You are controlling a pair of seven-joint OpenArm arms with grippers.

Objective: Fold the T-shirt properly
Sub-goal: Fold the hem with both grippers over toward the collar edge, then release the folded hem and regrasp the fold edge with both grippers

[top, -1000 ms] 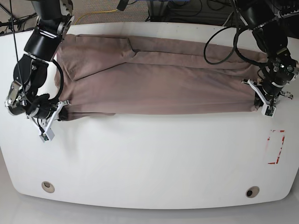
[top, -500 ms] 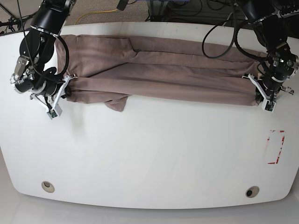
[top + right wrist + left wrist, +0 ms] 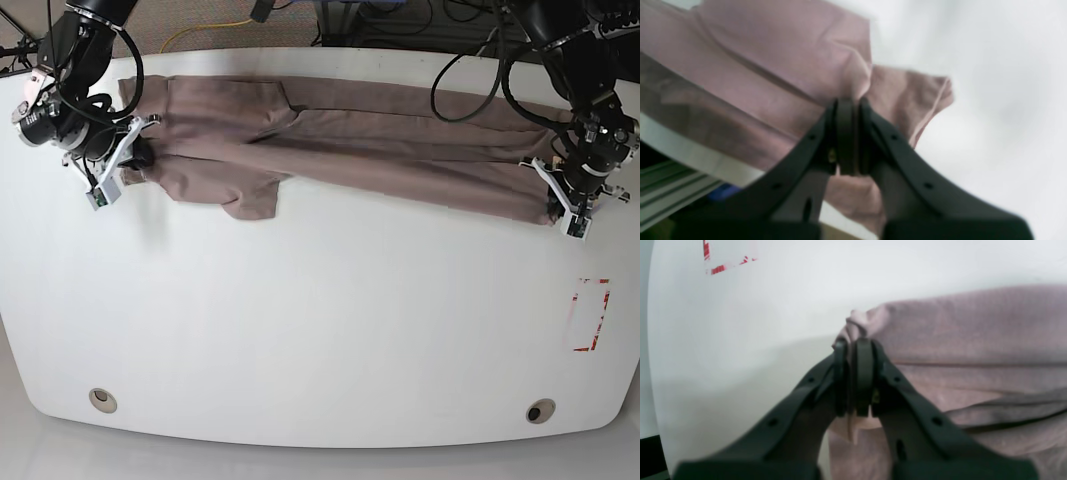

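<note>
The T-shirt's corner is bunched in my left gripper's fingers, so next my left gripper opens and pinches the corner again at its edge (image 3: 879,310) before straightening the T-shirt's band.
The dusty mauve-brown T-shirt (image 3: 340,140) lies folded into a long band across the far part of the white table (image 3: 320,320). A sleeve flap (image 3: 250,200) hangs out of the band near its left end. My right gripper (image 3: 140,160) is shut on the shirt's left end; the right wrist view shows its jaws pinching the fabric (image 3: 873,90). My left gripper (image 3: 552,205) is shut on the shirt's right end; the left wrist view shows its jaws closed on a bunched corner (image 3: 860,320).
A red-marked rectangle (image 3: 590,315) lies on the table near the right edge, also in the left wrist view (image 3: 726,260). Two round holes (image 3: 100,400) (image 3: 540,411) sit near the front edge. Cables run behind the table's far edge.
My right gripper has carried the shirt's left end up toward the far edge. The band has narrowed and a sleeve flap has come out. My left gripper has moved only slightly.
</note>
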